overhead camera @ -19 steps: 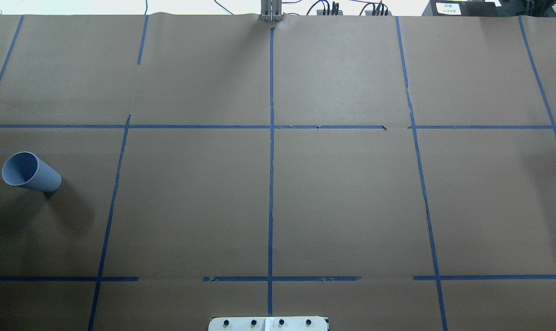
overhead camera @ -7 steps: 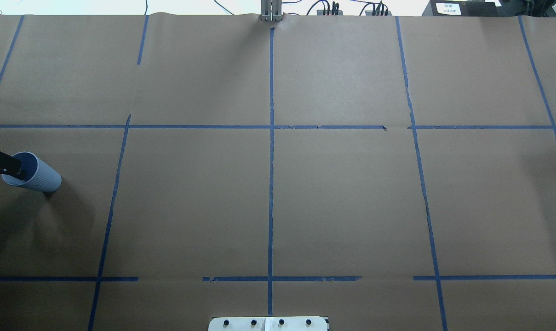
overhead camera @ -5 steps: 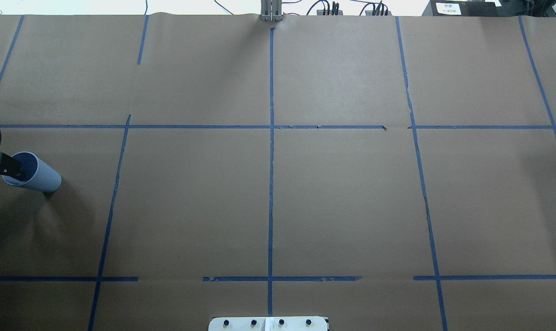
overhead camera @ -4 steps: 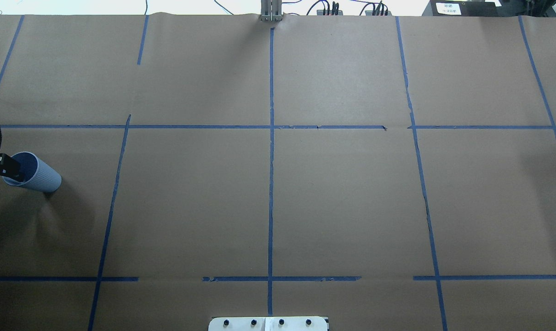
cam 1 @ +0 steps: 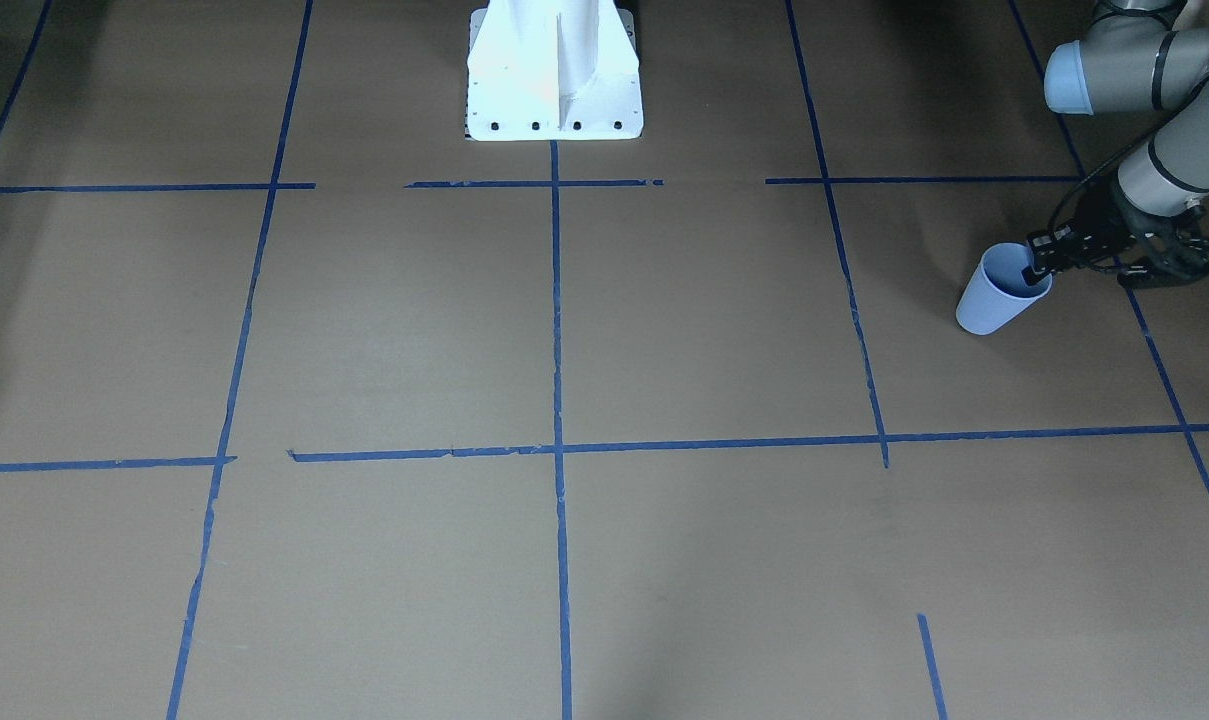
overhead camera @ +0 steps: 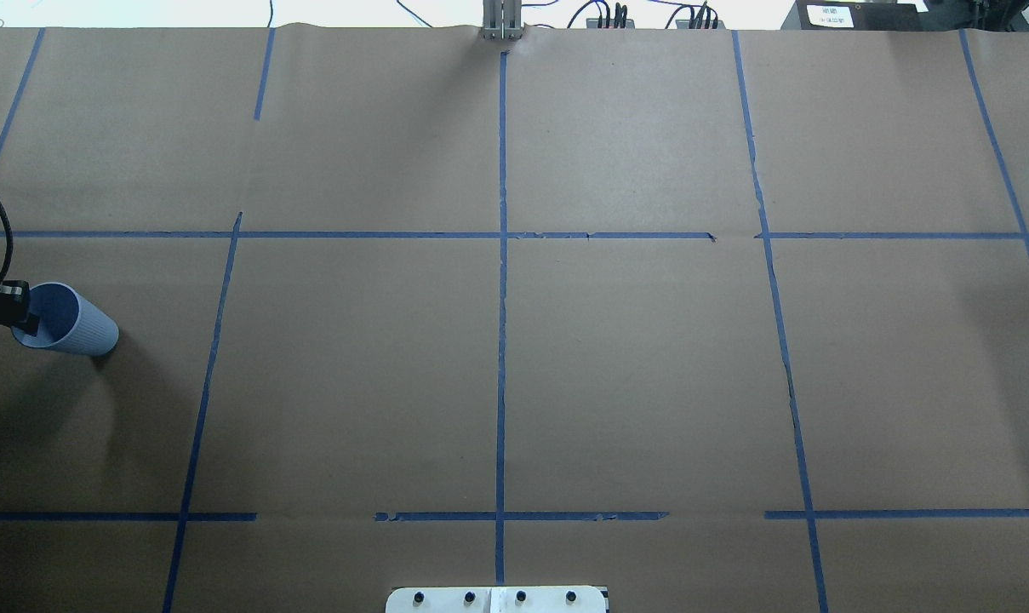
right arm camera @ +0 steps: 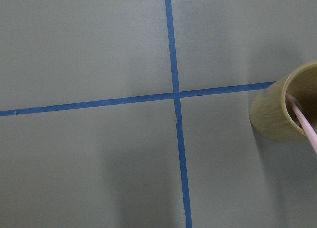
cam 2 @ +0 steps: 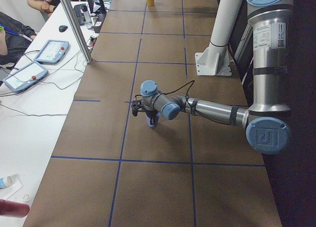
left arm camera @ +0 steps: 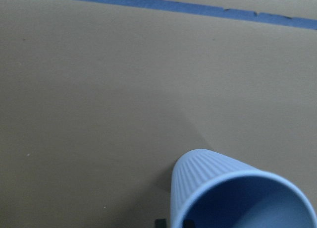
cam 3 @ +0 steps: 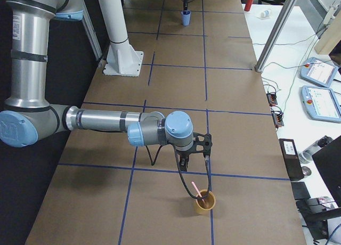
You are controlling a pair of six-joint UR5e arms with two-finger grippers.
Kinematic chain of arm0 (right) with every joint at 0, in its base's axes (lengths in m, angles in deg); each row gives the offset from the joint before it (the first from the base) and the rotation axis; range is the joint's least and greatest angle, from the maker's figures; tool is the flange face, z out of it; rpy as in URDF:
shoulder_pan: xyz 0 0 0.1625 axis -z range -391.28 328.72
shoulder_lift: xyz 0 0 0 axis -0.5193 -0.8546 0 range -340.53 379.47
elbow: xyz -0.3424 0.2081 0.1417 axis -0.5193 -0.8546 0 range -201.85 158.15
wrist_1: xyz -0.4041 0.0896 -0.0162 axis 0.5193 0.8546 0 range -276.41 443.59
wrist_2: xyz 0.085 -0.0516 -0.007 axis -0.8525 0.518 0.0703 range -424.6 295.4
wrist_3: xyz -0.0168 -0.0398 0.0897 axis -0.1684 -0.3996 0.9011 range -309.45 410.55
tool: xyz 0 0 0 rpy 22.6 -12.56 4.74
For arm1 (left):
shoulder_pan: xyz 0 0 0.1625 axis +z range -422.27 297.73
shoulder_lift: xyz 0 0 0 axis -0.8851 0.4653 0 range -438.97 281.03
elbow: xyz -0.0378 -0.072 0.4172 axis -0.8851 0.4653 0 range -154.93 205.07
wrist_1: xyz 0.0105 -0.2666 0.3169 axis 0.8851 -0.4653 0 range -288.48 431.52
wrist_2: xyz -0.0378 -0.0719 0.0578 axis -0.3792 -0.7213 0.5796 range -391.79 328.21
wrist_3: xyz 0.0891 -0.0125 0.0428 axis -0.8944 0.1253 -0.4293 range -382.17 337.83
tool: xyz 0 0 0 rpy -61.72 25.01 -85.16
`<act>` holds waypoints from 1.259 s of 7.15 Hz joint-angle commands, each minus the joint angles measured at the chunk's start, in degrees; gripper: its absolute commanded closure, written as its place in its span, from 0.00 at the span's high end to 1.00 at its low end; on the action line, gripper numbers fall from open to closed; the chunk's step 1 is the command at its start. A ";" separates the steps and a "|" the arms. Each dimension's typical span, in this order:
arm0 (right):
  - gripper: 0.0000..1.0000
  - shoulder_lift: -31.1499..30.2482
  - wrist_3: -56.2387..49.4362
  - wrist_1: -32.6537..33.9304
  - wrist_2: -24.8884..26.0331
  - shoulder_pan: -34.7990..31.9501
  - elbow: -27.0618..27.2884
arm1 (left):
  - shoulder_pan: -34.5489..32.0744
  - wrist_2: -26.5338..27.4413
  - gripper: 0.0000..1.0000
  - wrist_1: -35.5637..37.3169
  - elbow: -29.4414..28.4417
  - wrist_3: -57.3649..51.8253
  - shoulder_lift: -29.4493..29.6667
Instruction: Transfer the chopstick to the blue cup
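My left gripper will let go of the blue cup on the tape line running out from the white robot base (cam 1: pixel 571 343). The cup still stands well to my left of that line.
The blue cup (overhead camera: pixel 76 323) stands upright at the table's far left, and shows in the front view (cam 1: pixel 994 300) and the left wrist view (left arm camera: pixel 223 188). My left gripper (overhead camera: pixel 29 322) is at its rim (cam 1: pixel 1040 272), one fingertip on each side of the cup wall, shut on it. The pink chopstick (cam 3: pixel 197 192) leans in a tan cup (cam 3: pixel 204 202) at the table's other end, also in the right wrist view (right arm camera: pixel 304 126). My right gripper (cam 3: pixel 184 161) hangs just above and beside that tan cup; I cannot tell whether it is open.
The white robot base (cam 1: pixel 554 70) stands at the middle of the near edge. Blue tape lines (overhead camera: pixel 501 340) cross the brown paper. Tablets (cam 2: pixel 52 52) and cables lie on the white bench beyond the table.
My left gripper has come in from the left edge to the blue cup's rim. The cup has shifted slightly to the right.
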 commanded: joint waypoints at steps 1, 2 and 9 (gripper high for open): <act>1.00 0.10 0.07 -0.09 -0.07 0.09 0.28 | -3.66 -4.74 0.00 11.57 8.28 -0.06 2.47; 1.00 0.19 0.07 -0.35 -0.16 0.09 0.45 | -3.77 -4.58 0.00 26.53 14.16 -0.06 9.45; 1.00 0.01 0.07 -0.53 0.11 0.09 0.28 | 22.31 9.47 0.00 24.62 -7.61 31.66 48.53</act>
